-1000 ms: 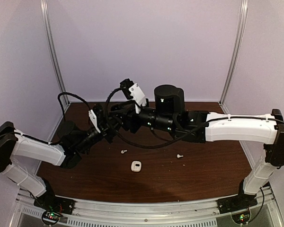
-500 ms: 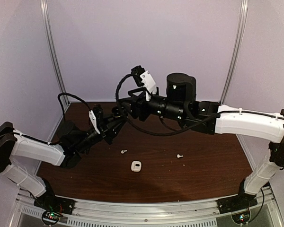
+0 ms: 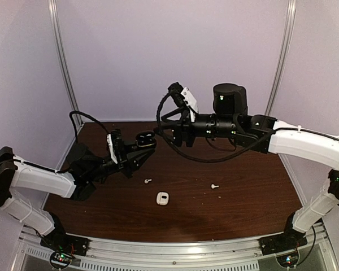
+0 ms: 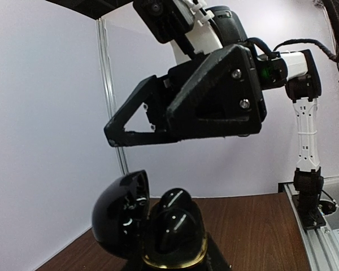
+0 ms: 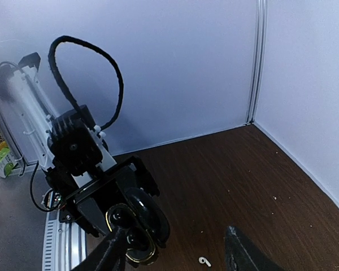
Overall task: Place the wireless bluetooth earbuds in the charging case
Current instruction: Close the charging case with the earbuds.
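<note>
Next, I release the black charging case from my left gripper on the brown table's back part (image 3: 148, 145), behind the nearer white earbud.
My left gripper (image 3: 134, 150) is shut on a glossy black charging case (image 3: 145, 139) and holds it above the table's left part. In the left wrist view the case (image 4: 169, 248) has a gold rim. Its lid (image 4: 120, 213) is swung open to the left, and two black earbuds (image 4: 175, 217) sit in it. My right gripper (image 3: 163, 129) is open and empty, raised just right of and above the case. It shows overhead in the left wrist view (image 4: 158, 121). Two white earbuds (image 3: 148, 181) (image 3: 214, 186) lie on the table. One also shows in the right wrist view (image 5: 204, 261).
A small white charging case (image 3: 163, 198) lies shut on the brown table (image 3: 248, 192), nearer the front than the two white earbuds. Purple walls close the back and both sides. A black cable (image 3: 175, 158) hangs under the right arm.
My right arm has lifted and drawn back to the right, away from my left gripper. The open black case, hidden behind it before, now shows in my left gripper, which has moved slightly.
</note>
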Available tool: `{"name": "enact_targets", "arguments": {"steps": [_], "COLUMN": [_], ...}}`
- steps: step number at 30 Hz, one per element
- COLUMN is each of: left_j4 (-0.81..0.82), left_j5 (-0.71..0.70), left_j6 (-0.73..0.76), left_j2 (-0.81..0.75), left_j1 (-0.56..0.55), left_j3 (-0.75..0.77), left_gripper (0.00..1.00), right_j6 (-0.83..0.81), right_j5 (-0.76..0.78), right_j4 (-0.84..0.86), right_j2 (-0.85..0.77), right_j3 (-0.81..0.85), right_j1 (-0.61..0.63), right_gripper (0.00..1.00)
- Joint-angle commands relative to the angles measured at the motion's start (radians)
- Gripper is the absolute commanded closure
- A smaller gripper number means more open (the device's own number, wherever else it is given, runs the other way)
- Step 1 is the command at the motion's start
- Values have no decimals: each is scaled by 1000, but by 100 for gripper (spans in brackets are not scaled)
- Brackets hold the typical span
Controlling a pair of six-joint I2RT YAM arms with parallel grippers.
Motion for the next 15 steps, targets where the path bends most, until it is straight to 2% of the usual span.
{"name": "enact_targets", "arguments": {"steps": [1,8,15], "left_j4": [30,37,31], "left_j5": [115,148,185], "left_j6": [-50,-67,-98], "left_j2": [4,29,60], "left_j1": [3,3,3], "left_j3": [39,64,93], "left_gripper": [100,100,100], "right_j6": [-49,-63,-69], "right_j5": [-106,-120,-202], "right_j4": [-64,-83,-67], "right_j2": [-10,-2,5], "right_j3": [4,9,-4], "right_j1": [-5,-5,-5], "right_gripper": [40,32,31]}}
